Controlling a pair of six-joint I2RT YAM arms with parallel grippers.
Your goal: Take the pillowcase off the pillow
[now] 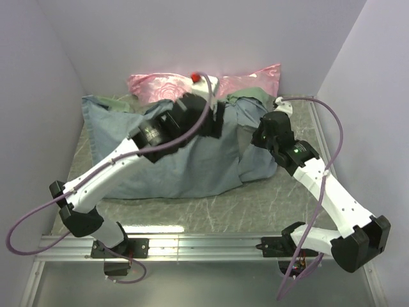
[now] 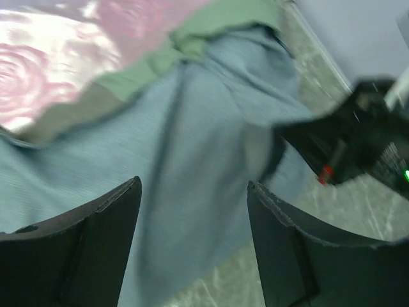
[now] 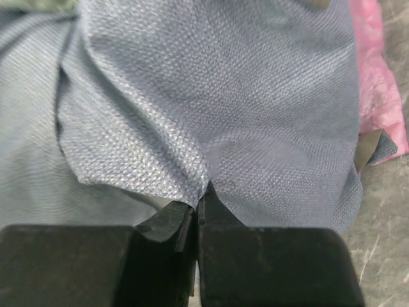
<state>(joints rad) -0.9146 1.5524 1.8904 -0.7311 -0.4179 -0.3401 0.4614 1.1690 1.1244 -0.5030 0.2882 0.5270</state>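
Observation:
The pillowcase has a fold that my right gripper holds, and just across from it my left gripper needs to close on the edge of the opening (image 1: 240,132) (image 2: 246,135).
The pillowcase (image 1: 185,163) lies grey-blue face up across the table, with a sage-green edge at the back right. The white pillow is hidden. My left gripper (image 1: 214,125) hovers open over the middle of the cloth. In the left wrist view its fingers (image 2: 193,182) stand wide apart above the grey-blue cloth (image 2: 192,128), holding nothing. My right gripper (image 1: 261,135) is at the cloth's right end. In the right wrist view it (image 3: 201,195) is shut on a raised fold of the pillowcase (image 3: 255,96).
A shiny pink rose-patterned pillow (image 1: 236,82) lies behind the pillowcase against the back wall; it also shows in the left wrist view (image 2: 57,57) and the right wrist view (image 3: 374,83). Walls close in left, back and right. The marbled tabletop (image 1: 223,211) runs to a metal rail (image 1: 204,243).

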